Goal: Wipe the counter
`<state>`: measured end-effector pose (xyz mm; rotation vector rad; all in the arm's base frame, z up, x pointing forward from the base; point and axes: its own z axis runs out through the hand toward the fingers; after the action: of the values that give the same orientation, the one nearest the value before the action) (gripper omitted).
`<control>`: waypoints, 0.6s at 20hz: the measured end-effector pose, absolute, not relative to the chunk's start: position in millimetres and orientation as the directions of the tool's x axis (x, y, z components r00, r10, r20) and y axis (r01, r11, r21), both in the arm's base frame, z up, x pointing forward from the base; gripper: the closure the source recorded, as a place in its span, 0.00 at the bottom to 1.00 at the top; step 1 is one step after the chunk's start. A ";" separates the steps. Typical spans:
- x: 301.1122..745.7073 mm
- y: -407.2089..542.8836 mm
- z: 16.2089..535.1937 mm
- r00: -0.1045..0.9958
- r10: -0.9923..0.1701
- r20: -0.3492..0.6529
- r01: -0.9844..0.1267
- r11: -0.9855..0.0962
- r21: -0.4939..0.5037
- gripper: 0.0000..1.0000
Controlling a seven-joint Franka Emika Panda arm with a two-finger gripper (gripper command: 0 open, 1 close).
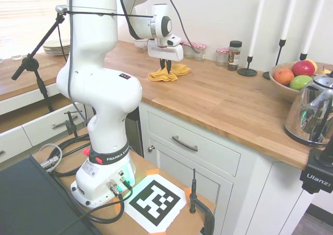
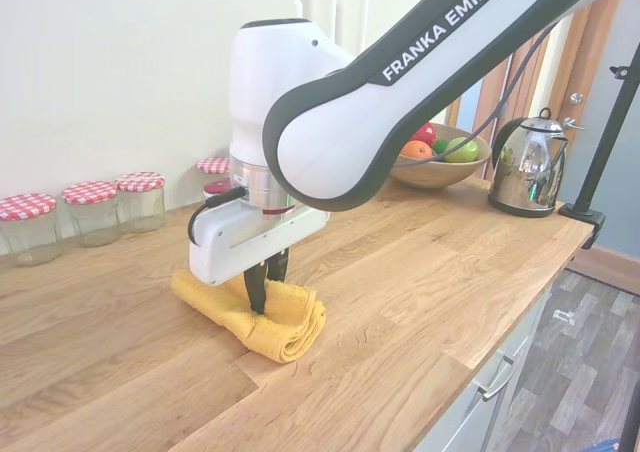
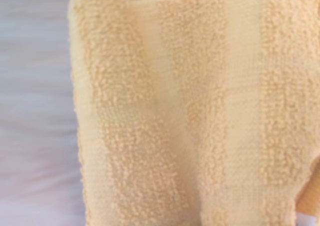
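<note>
I need to use my gripper to set the yellow cloth free on the open part of the counter (image 1: 228, 95) that lies in front of the spice jar.
The counter (image 1: 223, 100) (image 2: 430, 272) is a long warm-brown butcher-block top on white cabinets. A yellow terry cloth (image 1: 169, 75) (image 2: 290, 322) lies bunched on it, toward the wall side. My gripper (image 1: 165, 67) (image 2: 260, 297) points straight down into the cloth. Its dark fingers stand close together with a fold of the cloth pinched between them. The cloth (image 3: 175, 111) fills the wrist view, blurred and close.
Red-lidded glass jars (image 1: 199, 50) (image 2: 90, 210) line the wall behind the cloth, beside a spice jar (image 1: 234, 54). Candle holders (image 1: 247, 68), a fruit bowl (image 1: 291, 81) (image 2: 437, 162) and a steel kettle (image 1: 312, 113) (image 2: 527, 167) stand further along. Plates (image 1: 56, 48) sit on the far corner.
</note>
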<state>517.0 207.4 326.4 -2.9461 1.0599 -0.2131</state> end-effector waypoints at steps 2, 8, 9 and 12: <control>505.5 232.5 325.9 0.780 -0.607 0.149 -0.610 -0.792 -0.035 1.00; 499.4 243.9 325.4 0.782 -0.605 0.151 -0.608 -0.794 -0.031 1.00; 501.1 240.6 325.4 0.777 -0.613 0.145 -0.615 -0.788 -0.033 1.00; 513.7 212.9 326.1 0.754 -0.644 0.127 -0.645 -0.763 -0.040 1.00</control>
<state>513.7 212.9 326.1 -2.9478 1.0825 -0.2099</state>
